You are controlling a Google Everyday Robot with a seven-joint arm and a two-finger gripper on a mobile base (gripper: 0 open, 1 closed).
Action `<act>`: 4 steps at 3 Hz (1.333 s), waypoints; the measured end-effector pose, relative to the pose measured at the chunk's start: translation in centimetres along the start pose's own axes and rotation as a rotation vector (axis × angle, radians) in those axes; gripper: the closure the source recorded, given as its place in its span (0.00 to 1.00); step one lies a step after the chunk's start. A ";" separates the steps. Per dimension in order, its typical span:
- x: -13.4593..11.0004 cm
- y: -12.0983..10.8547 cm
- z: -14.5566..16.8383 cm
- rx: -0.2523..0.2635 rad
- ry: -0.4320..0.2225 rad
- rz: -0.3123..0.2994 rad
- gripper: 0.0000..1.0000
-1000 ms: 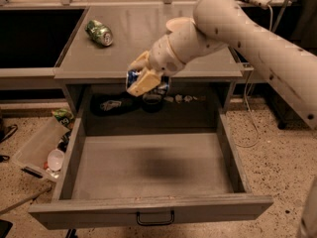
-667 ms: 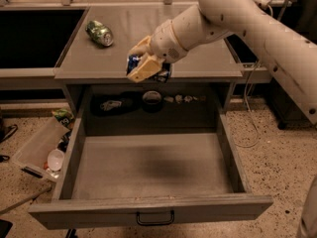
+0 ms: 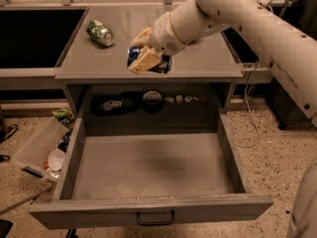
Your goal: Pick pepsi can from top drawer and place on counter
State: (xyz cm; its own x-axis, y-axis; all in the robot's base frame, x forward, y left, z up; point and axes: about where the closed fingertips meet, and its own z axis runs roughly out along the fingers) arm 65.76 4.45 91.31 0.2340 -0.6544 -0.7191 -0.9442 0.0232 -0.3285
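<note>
My gripper should release the pepsi can, now held just above the counter, on the grey counter [image 3: 151,58], just behind the middle of the counter's front edge.
My gripper [image 3: 147,59] hangs over the front edge of the grey counter [image 3: 198,53], with my white arm reaching in from the upper right. Its cream fingers [image 3: 143,62] are shut on the dark blue pepsi can [image 3: 159,65], which is partly hidden behind them and held just above the counter surface. The top drawer [image 3: 148,167] stands pulled out wide below, its flat grey floor bare, with a small dark handle [image 3: 155,218] on the front panel.
A green can [image 3: 99,32] lies on its side at the counter's back left. Small dark items [image 3: 151,99] sit in the shadowed recess behind the drawer. A clear bin with litter [image 3: 44,150] lies on the floor at left. A cable runs down at right.
My gripper has lifted the pepsi can up and back from in front of the cabinet opening to over the counter's front edge.
</note>
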 end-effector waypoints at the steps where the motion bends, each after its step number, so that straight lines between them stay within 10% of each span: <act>1: 0.4 -6.4 -0.5 0.159 0.034 -0.068 1.00; 2: 2.1 -11.7 -0.5 0.245 0.033 -0.052 1.00; 4: 6.8 -11.4 5.7 0.120 -0.071 0.072 1.00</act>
State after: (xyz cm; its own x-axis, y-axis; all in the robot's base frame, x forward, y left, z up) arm 79.41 4.07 86.63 0.1866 -0.5928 -0.7834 -0.9257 0.1610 -0.3423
